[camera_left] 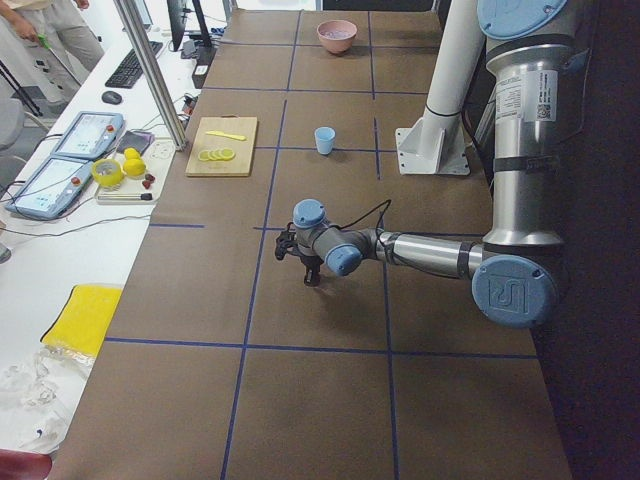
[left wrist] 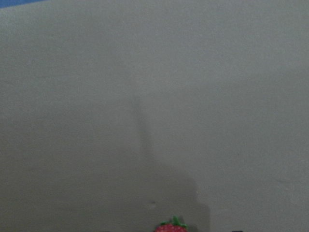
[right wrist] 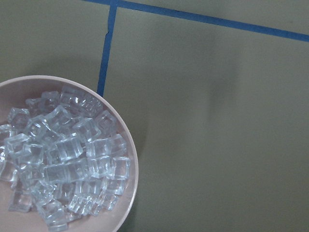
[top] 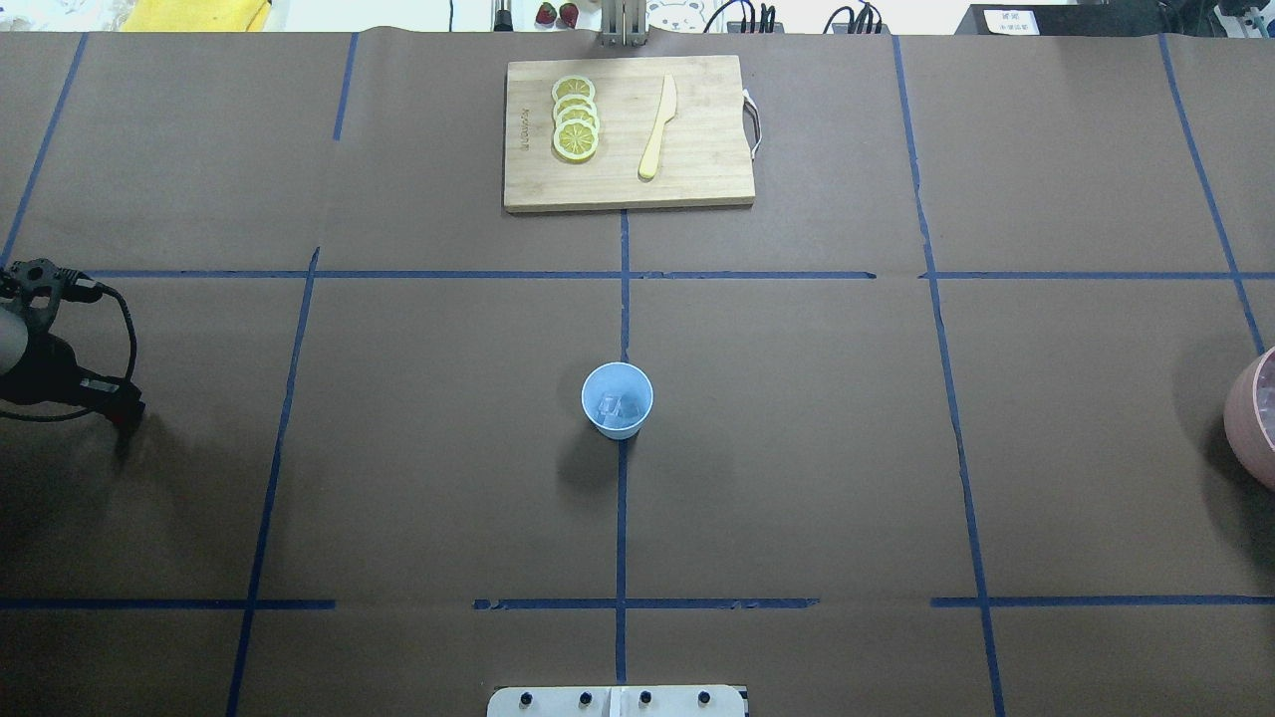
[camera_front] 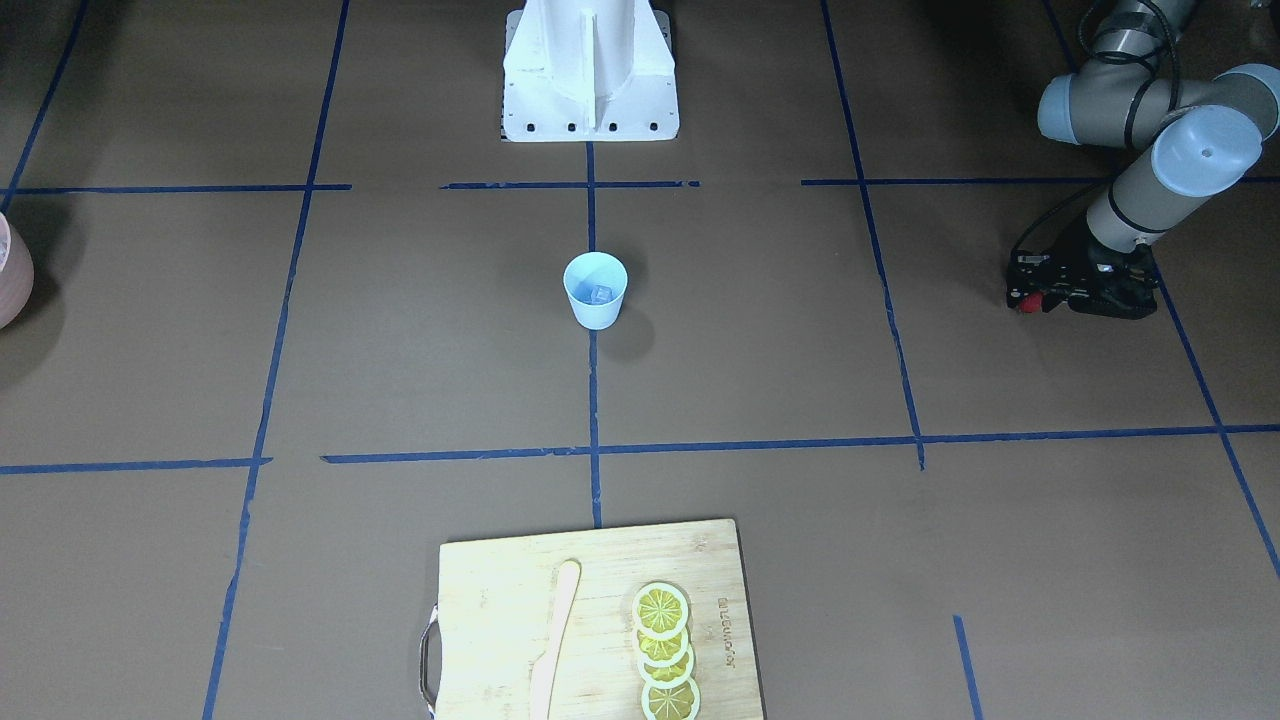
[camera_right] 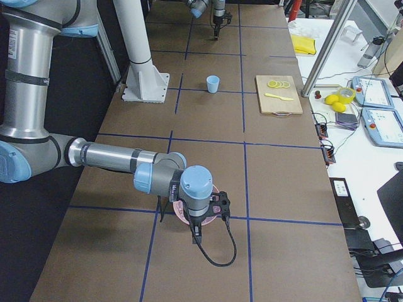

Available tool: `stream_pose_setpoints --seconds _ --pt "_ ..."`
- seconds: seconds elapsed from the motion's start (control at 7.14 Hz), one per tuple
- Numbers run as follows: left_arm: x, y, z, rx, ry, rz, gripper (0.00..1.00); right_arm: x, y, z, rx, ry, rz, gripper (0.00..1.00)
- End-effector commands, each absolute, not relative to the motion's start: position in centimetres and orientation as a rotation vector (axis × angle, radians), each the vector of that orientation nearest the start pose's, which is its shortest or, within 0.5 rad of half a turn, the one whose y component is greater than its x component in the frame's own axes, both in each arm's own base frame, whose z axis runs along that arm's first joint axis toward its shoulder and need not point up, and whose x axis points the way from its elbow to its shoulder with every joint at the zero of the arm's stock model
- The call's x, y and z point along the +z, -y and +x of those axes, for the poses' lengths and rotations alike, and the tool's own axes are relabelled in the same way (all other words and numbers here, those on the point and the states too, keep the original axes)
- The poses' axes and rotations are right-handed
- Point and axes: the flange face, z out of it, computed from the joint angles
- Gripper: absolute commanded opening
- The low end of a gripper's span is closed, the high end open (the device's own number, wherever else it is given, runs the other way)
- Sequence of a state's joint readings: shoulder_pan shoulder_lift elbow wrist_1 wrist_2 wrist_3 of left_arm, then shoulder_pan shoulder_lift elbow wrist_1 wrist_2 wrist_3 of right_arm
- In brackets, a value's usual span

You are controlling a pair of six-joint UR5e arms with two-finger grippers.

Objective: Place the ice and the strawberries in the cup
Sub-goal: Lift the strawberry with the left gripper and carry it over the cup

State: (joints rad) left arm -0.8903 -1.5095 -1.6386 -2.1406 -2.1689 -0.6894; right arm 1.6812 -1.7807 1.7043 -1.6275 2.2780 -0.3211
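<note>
My left gripper is going to release the red strawberry, now still lying on the table, next to the clear ice inside the light-blue cup (camera_front: 585,294).
The light-blue cup (camera_front: 595,290) stands upright at the table's middle, also in the overhead view (top: 617,399). Clear ice (top: 618,406) lies inside it. My left gripper (camera_front: 1026,296) is low over the table far to the cup's side, near the table's left end (top: 127,410). I cannot tell whether it is open or shut; it is at a small red strawberry (camera_front: 1021,303), whose red body and green top show at the bottom edge of the left wrist view (left wrist: 171,226). My right gripper (camera_right: 196,231) hangs beside the pink bowl; I cannot tell whether it is open or shut.
A pink bowl (right wrist: 126,159) full of ice cubes (right wrist: 63,154) sits at the table's right end (top: 1255,418). A wooden cutting board (top: 697,169) with lemon slices (top: 576,118) and a pale knife (top: 657,124) lies at the far edge. Blue tape lines cross the brown table.
</note>
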Motion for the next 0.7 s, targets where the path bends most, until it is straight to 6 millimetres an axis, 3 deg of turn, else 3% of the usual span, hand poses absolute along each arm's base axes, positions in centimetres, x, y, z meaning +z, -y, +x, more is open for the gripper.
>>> stream_pose_setpoints --seconds 0.0,0.14,0.28,0.56 --pt "59.3 43.3 25.1 0.167 -0.810 0.072 0.02 69.7 38.1 11.1 -0.150 0.718 0.024 0.99" --pt "58.6 43.4 25.0 0.169 -0.816 0.081 0.00 69.7 38.1 11.1 -0.149 0.718 0.024 0.99" --pt "56.2 43.3 25.0 0.180 -0.831 0.104 0.00 69.6 38.1 11.1 -0.151 0.719 0.027 0.99" --pt "49.8 43.3 24.2 0.184 -0.851 0.141 0.00 69.5 38.2 11.1 -0.153 0.719 0.029 0.99"
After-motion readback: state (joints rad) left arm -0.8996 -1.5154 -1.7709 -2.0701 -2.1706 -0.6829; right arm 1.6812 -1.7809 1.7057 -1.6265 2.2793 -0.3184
